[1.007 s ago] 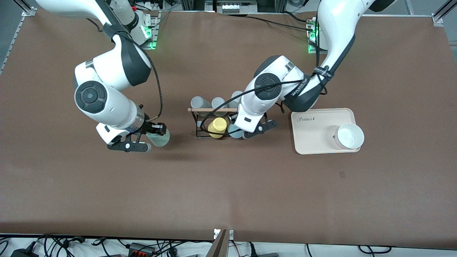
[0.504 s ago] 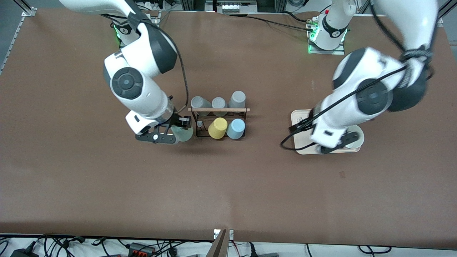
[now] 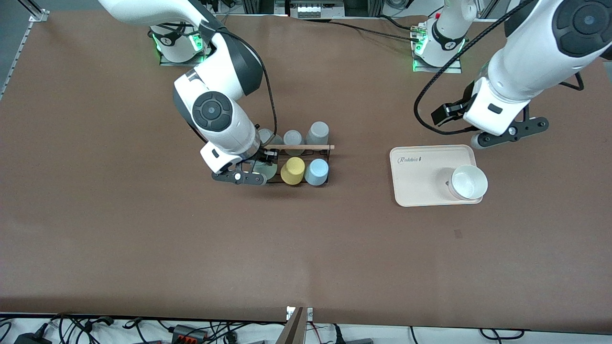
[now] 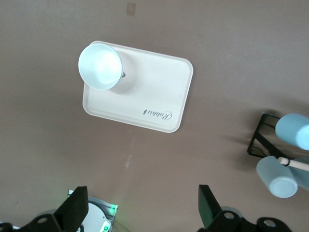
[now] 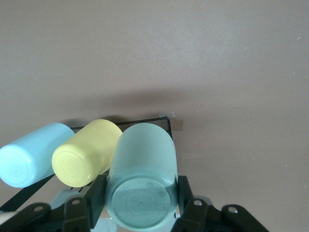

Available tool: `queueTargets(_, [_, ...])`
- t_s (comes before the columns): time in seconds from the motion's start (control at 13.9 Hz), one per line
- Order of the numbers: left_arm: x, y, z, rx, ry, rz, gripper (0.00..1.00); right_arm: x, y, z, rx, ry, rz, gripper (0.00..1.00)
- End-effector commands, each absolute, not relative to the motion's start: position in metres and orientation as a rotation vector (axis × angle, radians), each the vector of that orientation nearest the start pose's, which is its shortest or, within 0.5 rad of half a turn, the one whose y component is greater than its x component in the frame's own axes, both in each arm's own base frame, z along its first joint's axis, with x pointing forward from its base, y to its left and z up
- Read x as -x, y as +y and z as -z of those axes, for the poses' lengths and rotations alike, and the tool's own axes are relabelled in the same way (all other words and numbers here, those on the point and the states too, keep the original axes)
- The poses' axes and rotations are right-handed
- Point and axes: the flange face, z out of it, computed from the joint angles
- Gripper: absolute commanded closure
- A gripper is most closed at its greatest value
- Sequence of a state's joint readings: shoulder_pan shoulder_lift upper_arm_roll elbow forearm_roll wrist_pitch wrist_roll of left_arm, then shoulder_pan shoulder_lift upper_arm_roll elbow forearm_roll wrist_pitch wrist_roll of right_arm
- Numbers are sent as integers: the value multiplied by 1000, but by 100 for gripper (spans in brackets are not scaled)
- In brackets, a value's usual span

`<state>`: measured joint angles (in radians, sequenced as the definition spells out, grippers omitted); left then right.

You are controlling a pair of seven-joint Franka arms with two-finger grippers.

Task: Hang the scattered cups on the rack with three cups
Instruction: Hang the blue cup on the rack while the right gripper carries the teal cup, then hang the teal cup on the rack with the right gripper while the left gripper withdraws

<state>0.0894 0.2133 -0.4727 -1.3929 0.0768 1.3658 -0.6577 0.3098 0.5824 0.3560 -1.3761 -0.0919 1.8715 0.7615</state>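
Observation:
The mint green cup will stay in my right gripper until I let go of it on the rack's end peg (image 3: 270, 169) (image 5: 139, 169), beside the yellow cup.
The rack (image 3: 328, 165) is a black wire frame with a wooden rod (image 3: 306, 147) along its top. A yellow cup (image 3: 292, 170) and the light blue cup (image 3: 316, 172) sit side by side on its pegs. My right gripper (image 3: 262, 171) is shut on the mint green cup (image 3: 266, 169) at the rack's end toward the right arm, beside the yellow cup. In the right wrist view the mint cup (image 5: 142, 169) sits between the fingers (image 5: 95, 195), base toward the camera; its peg is hidden. My left gripper (image 3: 509, 134) is open and empty, over the table near the tray.
Three grey tumblers (image 3: 318, 132) stand in the rack's row farther from the front camera. A beige tray (image 3: 420, 181) with a white bowl (image 3: 469, 181) lies toward the left arm's end; both show in the left wrist view, tray (image 4: 154, 92) and bowl (image 4: 100, 65).
My right gripper carried the mint cup across to the rack's end. My left gripper let go of the light blue cup on the rack and drew away past the tray.

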Motion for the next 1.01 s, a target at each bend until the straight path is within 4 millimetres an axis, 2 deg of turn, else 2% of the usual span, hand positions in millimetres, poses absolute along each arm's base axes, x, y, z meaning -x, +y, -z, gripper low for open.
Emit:
queueTargets(0.0, [-535, -188, -562, 2995, -387, -277, 0, -593, 397, -369, 3109, 200, -185, 69])
queueTargets(0.29, [-501, -184, -546, 3018, -440, -229, 0, -593, 407, -338, 3121, 178, -177, 68])
queueTargets(0.43, [-502, -178, -544, 3049, -438, -213, 0, -589, 412, -329, 3125, 164, -193, 67])
queueTargets(0.58, [-510, -157, -545, 3079, -323, -216, 0, -586, 416, -320, 3130, 168, -208, 65])
queueTargets(0.65, [-516, -145, -548, 3093, -271, -209, 0, -586, 416, -316, 3133, 182, -215, 59])
queueTargets(0.72, [-527, -120, -554, 3119, -197, -195, 0, -585, 415, -309, 3145, 183, -223, 42])
queueTargets(0.79, [-536, -105, -555, 3136, -122, -200, 0, -586, 414, -309, 3147, 184, -221, 14])
queueTargets(0.86, [-547, -96, -560, 3150, -52, -195, 0, -588, 411, -313, 3145, 190, -214, 0])
queueTargets(0.94, [-555, -89, -564, 3159, -47, -217, 0, -593, 406, -318, 3143, 188, -208, 0])
